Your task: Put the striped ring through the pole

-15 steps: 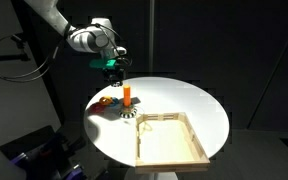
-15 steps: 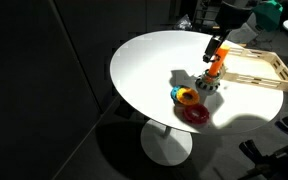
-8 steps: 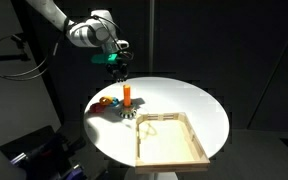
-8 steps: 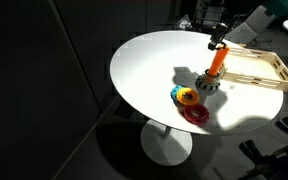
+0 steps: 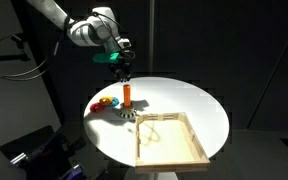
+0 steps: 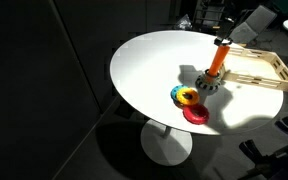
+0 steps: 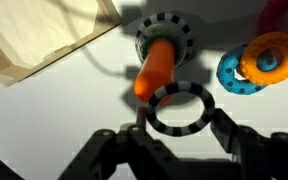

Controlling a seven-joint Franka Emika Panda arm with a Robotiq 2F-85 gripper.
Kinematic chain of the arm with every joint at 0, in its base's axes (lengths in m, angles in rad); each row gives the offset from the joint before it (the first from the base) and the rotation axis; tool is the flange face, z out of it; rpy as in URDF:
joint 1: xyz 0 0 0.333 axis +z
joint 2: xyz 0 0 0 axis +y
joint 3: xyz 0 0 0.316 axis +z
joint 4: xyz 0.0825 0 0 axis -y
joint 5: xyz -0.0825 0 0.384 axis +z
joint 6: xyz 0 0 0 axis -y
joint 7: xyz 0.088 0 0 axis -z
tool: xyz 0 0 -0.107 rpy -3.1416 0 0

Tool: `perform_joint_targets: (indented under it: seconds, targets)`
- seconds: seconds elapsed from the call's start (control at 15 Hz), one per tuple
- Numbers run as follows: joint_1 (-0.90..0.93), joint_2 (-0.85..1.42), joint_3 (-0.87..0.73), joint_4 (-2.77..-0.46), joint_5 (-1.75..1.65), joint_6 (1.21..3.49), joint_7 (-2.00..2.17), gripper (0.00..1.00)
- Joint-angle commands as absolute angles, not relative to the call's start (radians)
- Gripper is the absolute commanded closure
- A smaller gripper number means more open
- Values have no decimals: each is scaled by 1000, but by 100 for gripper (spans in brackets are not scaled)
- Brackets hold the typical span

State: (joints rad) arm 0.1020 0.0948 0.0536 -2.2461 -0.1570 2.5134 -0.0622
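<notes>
The robot's gripper will release the striped ring around the orange pole, so it rests on the round striped base [image 5: 128, 108] [image 7: 163, 46].
The orange pole [image 7: 156, 66] stands upright on a round striped base [image 7: 165, 28] on the white table; it shows in both exterior views [image 5: 127, 96] [image 6: 216, 57]. My gripper [image 7: 180, 122] is shut on the black-and-white striped ring [image 7: 179, 108] and holds it in the air above the pole. In the wrist view the ring lies just below the pole's top, partly over it. In an exterior view the gripper [image 5: 122, 66] hangs straight above the pole, with a gap.
A blue ring, a yellow-orange ring [image 7: 254, 62] [image 6: 185, 96] and a red ring [image 6: 195, 114] lie beside the pole's base. A wooden tray [image 5: 169, 138] [image 6: 252, 67] sits close on the other side. The table edge [image 5: 96, 125] is near.
My gripper has risen with the striped ring, from right at the pole to clearly above its top. The pole and the other rings have not moved.
</notes>
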Motion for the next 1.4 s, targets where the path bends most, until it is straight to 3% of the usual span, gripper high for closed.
perform_joint_targets:
  seconds: [0.0,1.33]
  targets:
    - [87,62,45,-2283,-188,2510,-27,58]
    - [70,90,28,-2314,-190,2584,-21,58]
